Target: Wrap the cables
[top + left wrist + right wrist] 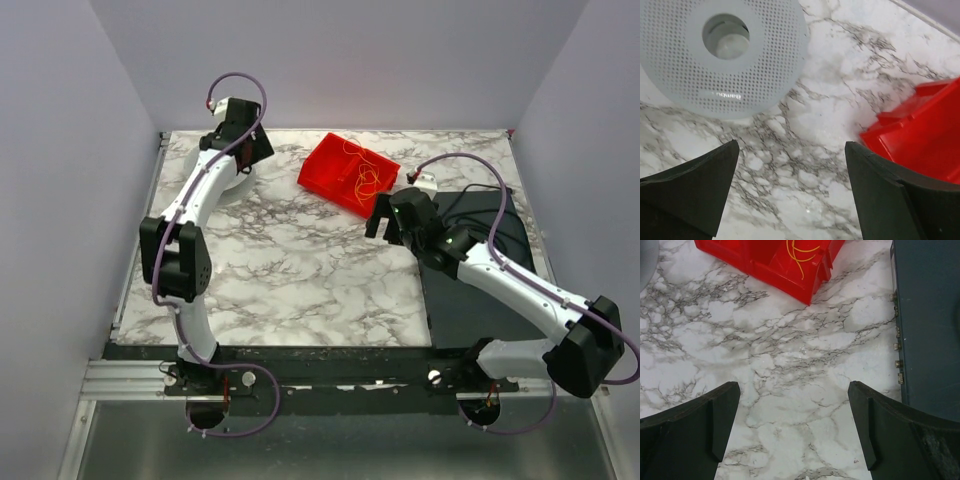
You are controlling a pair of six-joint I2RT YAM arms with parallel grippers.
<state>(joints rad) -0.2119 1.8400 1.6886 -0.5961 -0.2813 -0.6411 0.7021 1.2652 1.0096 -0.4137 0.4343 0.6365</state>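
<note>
My left gripper should move next to the white disc's near rim (192, 172) (652, 82), on the side away from the red tray, and close there.
Thin yellow-orange cables (358, 172) lie tangled in a red tray (325, 165) at the back middle of the marble table. The right wrist view shows a few strands (799, 255) inside the tray (760, 260). My right gripper (388, 222) is open and empty over bare marble just in front of the tray's right corner (792, 390). My left gripper (250, 165) is open and empty at the back left (790, 150), between a white perforated disc (695, 55) and the tray's left end (925, 135).
The white disc (228, 190) sits under the left arm at the back left. A dark grey box (470, 290) with black cords (470, 200) fills the right side; its edge shows in the right wrist view (930, 325). Walls enclose three sides.
</note>
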